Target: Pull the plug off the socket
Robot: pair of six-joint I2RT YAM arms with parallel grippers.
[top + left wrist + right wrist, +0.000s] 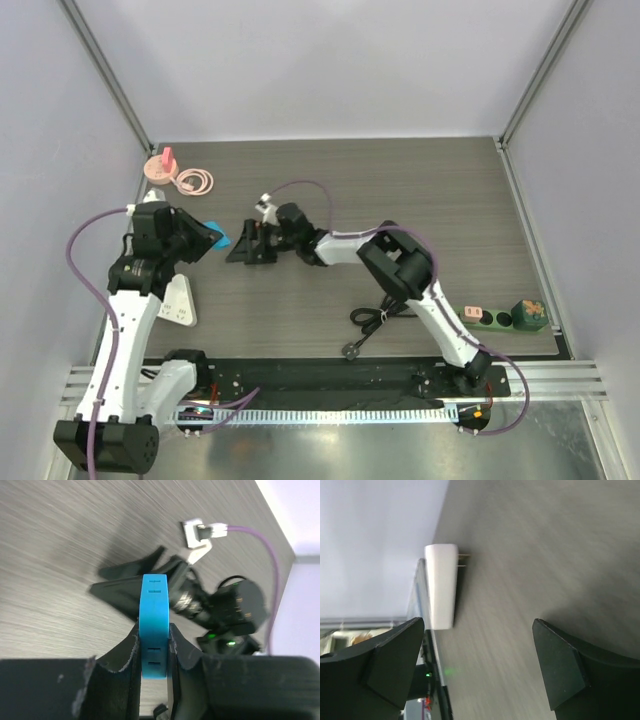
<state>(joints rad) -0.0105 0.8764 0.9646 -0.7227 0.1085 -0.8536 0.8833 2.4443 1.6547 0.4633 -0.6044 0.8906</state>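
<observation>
The coiled black cord lies on the table. My left gripper should release the flat blue plug behind it, on the bare spot in the middle of the table (336, 229).
The dark green power strip (497, 319) lies at the table's right front edge, far from both grippers. A salmon plug (473, 314) sits in its left end and a green block plug (530, 313) at its right end. Its black cord (370, 320) runs left to a loose plug (352, 350). My left gripper (208, 238) is shut on a flat blue piece (154, 605) with small slots, held above the table. My right gripper (238, 248) is open and empty, facing the left gripper just beside the blue piece; it also shows in the left wrist view (135, 582).
A white adapter (180, 302) with two prongs lies near the left arm and shows in the right wrist view (441, 586). A pink item (160, 168) and a coiled pink cable (195, 181) lie at the back left. Walls enclose the table.
</observation>
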